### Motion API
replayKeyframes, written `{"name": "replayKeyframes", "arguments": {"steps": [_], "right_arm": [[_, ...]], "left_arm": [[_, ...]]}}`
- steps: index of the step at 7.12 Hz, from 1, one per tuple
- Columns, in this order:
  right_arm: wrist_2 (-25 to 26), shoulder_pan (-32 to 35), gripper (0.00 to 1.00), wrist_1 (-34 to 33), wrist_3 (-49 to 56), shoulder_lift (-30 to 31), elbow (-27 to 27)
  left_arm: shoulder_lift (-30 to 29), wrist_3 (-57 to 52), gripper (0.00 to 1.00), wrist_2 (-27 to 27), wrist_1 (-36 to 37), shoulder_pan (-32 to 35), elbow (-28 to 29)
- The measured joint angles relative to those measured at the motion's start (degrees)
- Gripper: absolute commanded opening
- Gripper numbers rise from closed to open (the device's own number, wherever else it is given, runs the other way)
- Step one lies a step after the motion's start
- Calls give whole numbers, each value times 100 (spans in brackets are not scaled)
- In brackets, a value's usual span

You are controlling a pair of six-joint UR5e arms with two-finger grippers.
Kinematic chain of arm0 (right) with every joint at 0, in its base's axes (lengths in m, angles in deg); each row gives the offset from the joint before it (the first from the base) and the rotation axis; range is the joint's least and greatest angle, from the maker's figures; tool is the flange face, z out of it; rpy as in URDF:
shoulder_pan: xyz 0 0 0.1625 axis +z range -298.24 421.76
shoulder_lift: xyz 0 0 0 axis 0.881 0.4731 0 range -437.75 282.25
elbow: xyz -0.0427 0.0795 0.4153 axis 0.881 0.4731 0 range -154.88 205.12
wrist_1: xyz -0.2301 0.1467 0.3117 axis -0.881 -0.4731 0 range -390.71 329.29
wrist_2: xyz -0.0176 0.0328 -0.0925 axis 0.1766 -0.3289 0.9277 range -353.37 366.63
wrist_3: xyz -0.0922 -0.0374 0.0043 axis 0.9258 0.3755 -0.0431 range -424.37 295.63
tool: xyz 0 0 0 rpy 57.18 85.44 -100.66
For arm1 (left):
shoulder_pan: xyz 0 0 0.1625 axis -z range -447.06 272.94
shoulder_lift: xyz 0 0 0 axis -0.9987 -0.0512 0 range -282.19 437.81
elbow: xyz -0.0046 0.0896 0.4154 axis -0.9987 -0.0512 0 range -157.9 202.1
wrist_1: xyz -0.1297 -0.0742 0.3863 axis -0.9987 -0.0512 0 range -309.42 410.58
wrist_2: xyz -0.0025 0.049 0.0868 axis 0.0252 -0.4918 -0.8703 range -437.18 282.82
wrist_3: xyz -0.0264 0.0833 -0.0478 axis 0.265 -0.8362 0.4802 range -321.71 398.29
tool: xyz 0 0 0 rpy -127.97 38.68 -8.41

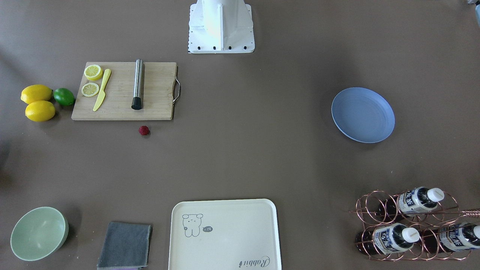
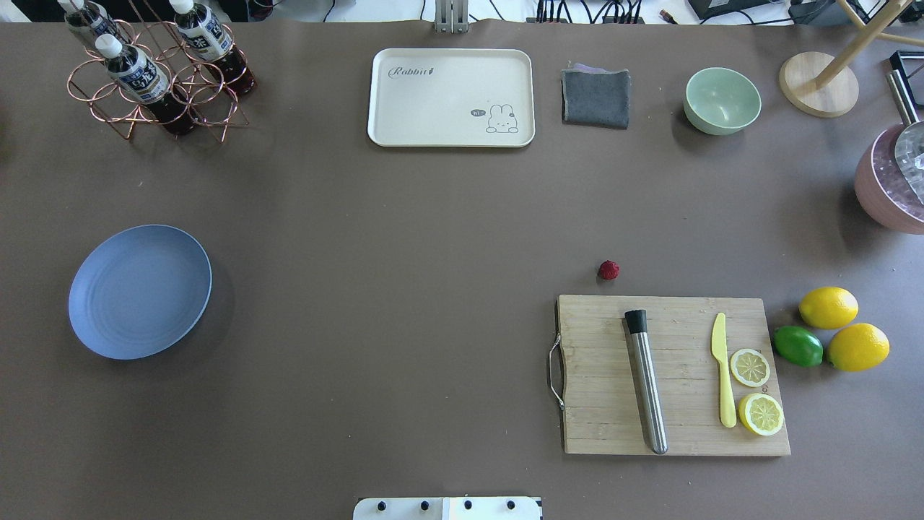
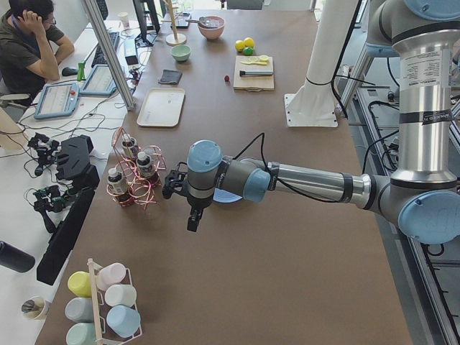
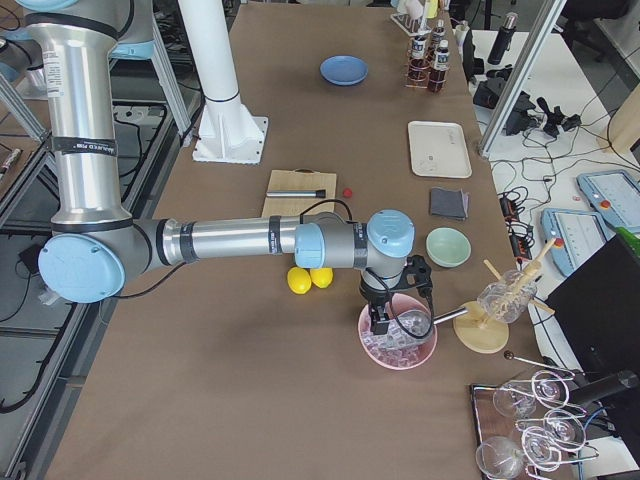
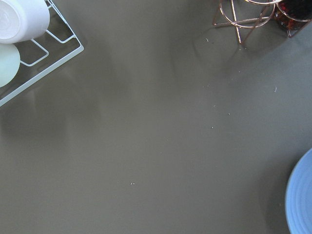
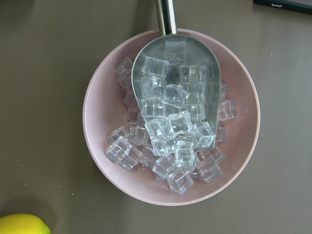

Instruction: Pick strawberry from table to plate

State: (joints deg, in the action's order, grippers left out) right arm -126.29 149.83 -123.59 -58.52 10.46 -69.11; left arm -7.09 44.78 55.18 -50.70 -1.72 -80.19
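Note:
Next, my left gripper goes to the light-blue plate's rim (image 1: 394, 118) (image 5: 287, 204), on the side farthest from the cutting board, and closes there.
The strawberry (image 2: 608, 270), small and dark red, lies on the brown table (image 2: 404, 253) just beyond the cutting board's far edge; it also shows as the strawberry (image 1: 144, 130). The light-blue plate (image 2: 139, 291) sits bare on the robot's left side. My left gripper (image 3: 192, 219) hangs over the table beside the plate (image 5: 300, 200), toward the table's left end. Far from the berry, my right gripper (image 4: 378, 322) hovers over a pink bowl of ice (image 6: 97, 122). Both show only in the side views, so I cannot tell whether either is open or shut.
A wooden cutting board (image 2: 599, 375) carries a steel muddler, a yellow knife and lemon slices. Two lemons (image 2: 829, 307) and a lime lie to its right. At the far edge stand a cream tray (image 2: 451, 97), grey cloth (image 2: 595, 97), green bowl (image 2: 722, 100) and bottle rack (image 2: 155, 79).

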Motion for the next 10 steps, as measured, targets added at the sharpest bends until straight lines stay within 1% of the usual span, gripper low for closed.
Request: {"name": "replayKeyframes", "arguments": {"steps": [3,4,5,6,7,8,9,10], "right_arm": [[-5,0,100,6,13,12,-6],[-5,0,100,6,20,12,-20],[-6,-3,100,7,25,12,-39],[-16,-12,100,7,24,12,-51],[-50,-31,100,7,13,12,-62],[-99,-65,100,7,0,12,-69],[-149,-101,100,9,-6,12,-74],[-185,-139,100,12,-9,11,-77]], "left_arm": [[52,1,96,8,9,0,-6],[74,-4,89,51,8,0,-8],[81,-5,89,211,8,0,-26],[72,43,94,413,6,-3,-58],[54,263,97,502,-25,-121,-98],[53,819,98,499,-123,-407,-156],[46,1479,98,446,-256,-803,-201],[21,1862,98,336,-412,-1263,-202]]}}
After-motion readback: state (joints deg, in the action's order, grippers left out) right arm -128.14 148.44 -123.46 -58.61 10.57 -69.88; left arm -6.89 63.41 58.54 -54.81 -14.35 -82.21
